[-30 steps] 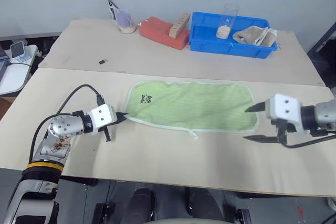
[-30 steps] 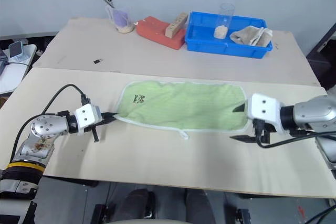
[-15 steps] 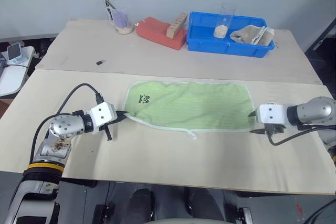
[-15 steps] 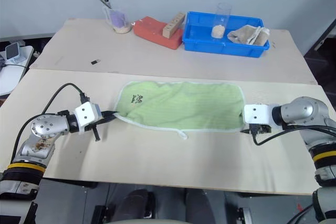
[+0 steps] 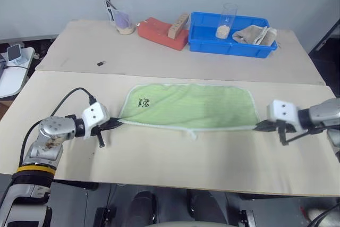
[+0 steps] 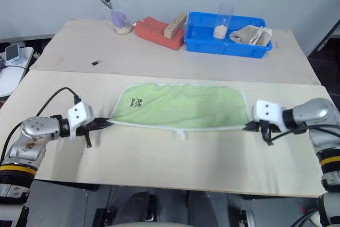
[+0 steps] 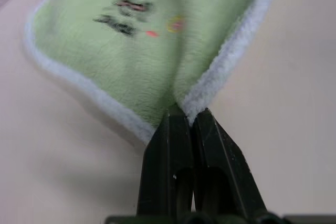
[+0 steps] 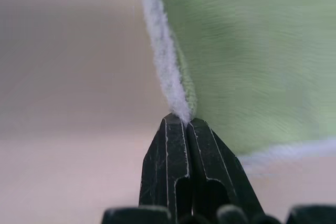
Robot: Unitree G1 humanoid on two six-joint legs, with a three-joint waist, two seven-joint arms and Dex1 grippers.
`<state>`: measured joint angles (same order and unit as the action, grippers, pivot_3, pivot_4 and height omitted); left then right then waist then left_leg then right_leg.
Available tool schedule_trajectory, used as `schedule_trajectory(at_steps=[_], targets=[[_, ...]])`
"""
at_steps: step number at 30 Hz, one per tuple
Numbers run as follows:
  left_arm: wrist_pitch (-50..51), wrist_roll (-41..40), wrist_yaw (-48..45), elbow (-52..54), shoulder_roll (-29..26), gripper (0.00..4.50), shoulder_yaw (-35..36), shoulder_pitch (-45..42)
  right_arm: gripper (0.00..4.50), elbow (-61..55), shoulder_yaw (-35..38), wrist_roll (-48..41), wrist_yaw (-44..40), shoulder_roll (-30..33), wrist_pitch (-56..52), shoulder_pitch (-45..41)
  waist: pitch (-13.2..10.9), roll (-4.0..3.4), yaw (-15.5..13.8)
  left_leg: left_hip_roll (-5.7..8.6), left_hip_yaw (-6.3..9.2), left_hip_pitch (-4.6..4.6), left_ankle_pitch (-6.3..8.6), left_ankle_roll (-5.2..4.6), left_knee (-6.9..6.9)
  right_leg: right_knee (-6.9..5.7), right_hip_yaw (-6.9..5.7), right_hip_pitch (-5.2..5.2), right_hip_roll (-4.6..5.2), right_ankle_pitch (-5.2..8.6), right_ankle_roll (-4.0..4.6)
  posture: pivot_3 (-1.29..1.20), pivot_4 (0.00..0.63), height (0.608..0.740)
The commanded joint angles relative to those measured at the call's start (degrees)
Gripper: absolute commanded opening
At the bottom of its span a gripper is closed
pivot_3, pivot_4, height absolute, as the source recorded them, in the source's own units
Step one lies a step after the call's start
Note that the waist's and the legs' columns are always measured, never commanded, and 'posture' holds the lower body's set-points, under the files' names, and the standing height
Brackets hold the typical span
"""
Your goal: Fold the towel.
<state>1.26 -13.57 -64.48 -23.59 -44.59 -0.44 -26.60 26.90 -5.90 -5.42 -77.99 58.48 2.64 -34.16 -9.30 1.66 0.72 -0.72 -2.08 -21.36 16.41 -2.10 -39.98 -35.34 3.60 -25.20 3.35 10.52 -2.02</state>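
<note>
The robot's left gripper should release the towel's near corner at the white side edge point(image 5: 124, 95) point(image 7: 55, 69) next to the dark logo.
The towel point(image 5: 188, 106), lime green with white edging and a small dark logo near its left end, lies spread on the near table, its front edge lifted and stretched. My left gripper point(image 5: 112, 125) is shut on the towel's near left corner; the left wrist view shows the black fingers point(image 7: 173, 140) pinching the white hem point(image 7: 220, 66). On the right, my right gripper point(image 5: 260, 126) is shut on the near right corner, and in the right wrist view its fingertips point(image 8: 181, 124) clamp the white edging. A small white loop point(image 5: 191, 133) hangs from the front edge.
On the far table stand a blue bin point(image 5: 232, 43) holding a clear cup point(image 5: 227, 20) and a beige rag point(image 5: 256, 35), a red block point(image 5: 162, 32) with a wooden piece, and a small cup point(image 5: 124, 22). A small dark item point(image 5: 100, 63) lies at the left.
My right gripper moved in to the towel's near right corner and shut on it. The left gripper pulled its corner leftwards. The towel's front edge is now raised and taut.
</note>
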Motion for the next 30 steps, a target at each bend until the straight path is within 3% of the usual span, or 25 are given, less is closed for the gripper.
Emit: schedule_trajectory(at_steps=[1,7,12,14,19,25,30], targets=[[0.94,-0.88,3.48,-8.65,1.23,0.00,3.90,-11.30,0.02,4.62,4.27,-1.04,5.94,-2.41,-1.79,-9.52,0.00,0.00,0.02,0.00,0.00,0.03,0.00,0.00,-0.02,-0.01,-0.02,0.03,-0.02,0.00,0.00,0.00,0.150,0.714],[-3.17,1.48,5.88,-23.90,2.34,0.00,4.91,-30.03,0.02,16.62,6.16,0.38,12.73,-6.22,0.69,-26.58,0.02,-0.03,0.18,0.28,0.03,-0.15,0.00,0.01,0.17,-0.01,-0.04,-0.17,-0.02,-0.02,0.02,0.00,0.150,0.714],[-7.06,2.94,4.73,-29.33,1.17,0.00,5.32,-39.67,0.02,20.85,6.72,0.57,11.44,-5.38,3.23,-34.73,0.03,-0.05,0.26,0.34,-0.02,-0.86,-0.01,0.02,0.16,-0.12,-0.12,-0.88,0.11,-0.08,-0.05,0.00,0.150,0.714],[-10.03,4.63,2.27,-27.71,-0.40,0.00,3.95,-37.43,0.02,17.17,6.60,-0.62,7.19,-3.85,2.46,-31.57,0.03,-0.05,0.25,0.35,-0.04,-0.99,-0.01,0.03,0.15,-0.26,-0.15,-1.05,0.13,-0.08,-0.06,0.00,0.150,0.714],[-13.35,5.93,-5.89,-16.23,-4.31,0.00,1.13,-20.42,0.02,-0.51,7.79,-4.81,-0.23,0.60,-0.56,-11.76,0.09,-0.15,0.22,0.19,-0.06,-0.95,0.07,-0.09,0.16,-0.38,-0.21,-1.07,0.16,-0.07,-0.08,0.00,0.150,0.714],[-7.54,3.65,-13.59,1.43,-10.61,0.00,0.97,2.70,0.02,-15.25,10.10,-5.81,-2.61,5.95,-1.62,10.77,0.06,-0.18,0.23,-0.03,-0.09,-0.97,0.07,-0.09,-0.10,-0.54,-0.19,-1.14,0.16,-0.08,-0.07,0.00,0.150,0.714],[-0.99,1.77,-17.10,9.85,-14.80,0.00,1.09,12.41,0.02,-21.88,10.80,-7.64,-5.24,10.11,-6.18,21.97,0.07,-0.20,-0.22,-0.04,-0.38,-0.55,0.07,-0.09,-0.14,-0.51,-0.16,-0.91,0.13,-0.04,-0.01,0.00,0.150,0.714]])
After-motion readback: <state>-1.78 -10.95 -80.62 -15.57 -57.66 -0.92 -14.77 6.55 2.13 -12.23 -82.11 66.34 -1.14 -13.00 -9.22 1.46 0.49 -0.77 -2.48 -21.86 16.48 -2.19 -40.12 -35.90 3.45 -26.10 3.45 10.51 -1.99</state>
